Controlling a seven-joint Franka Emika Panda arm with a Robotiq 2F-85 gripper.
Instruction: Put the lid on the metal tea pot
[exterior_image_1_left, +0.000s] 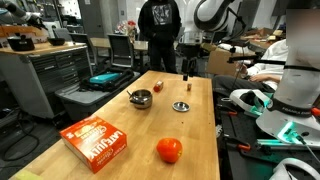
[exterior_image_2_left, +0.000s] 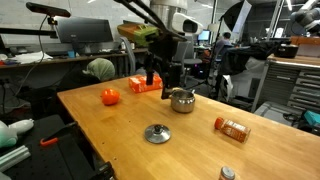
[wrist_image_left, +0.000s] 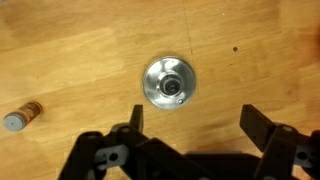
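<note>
The silvery lid's knob is still below and away from my open fingers, so next I need to bring my gripper to the centre knob (exterior_image_1_left: 181, 104) (wrist_image_left: 171, 86) of that lid and close it there.
The lid (wrist_image_left: 168, 81), a small round silvery disc with a centre knob, lies flat on the wooden table; it shows in both exterior views (exterior_image_1_left: 181, 105) (exterior_image_2_left: 157, 133). The metal tea pot (exterior_image_1_left: 140, 98) (exterior_image_2_left: 182, 99) stands upright and uncovered a short way from the lid. My gripper (wrist_image_left: 197, 125) is open and empty, well above the table, with the lid just beyond its fingertips in the wrist view. It also shows in both exterior views (exterior_image_1_left: 188, 72) (exterior_image_2_left: 161, 80).
A red-orange bell pepper (exterior_image_1_left: 169, 150) (exterior_image_2_left: 110, 96) and an orange cracker box (exterior_image_1_left: 97, 141) (exterior_image_2_left: 145, 85) lie on the table. A small spice bottle (exterior_image_2_left: 232, 128) (wrist_image_left: 20, 116) lies on its side near the lid. A small upright spice jar (exterior_image_1_left: 157, 86) sits at the far end. A person stands behind the table.
</note>
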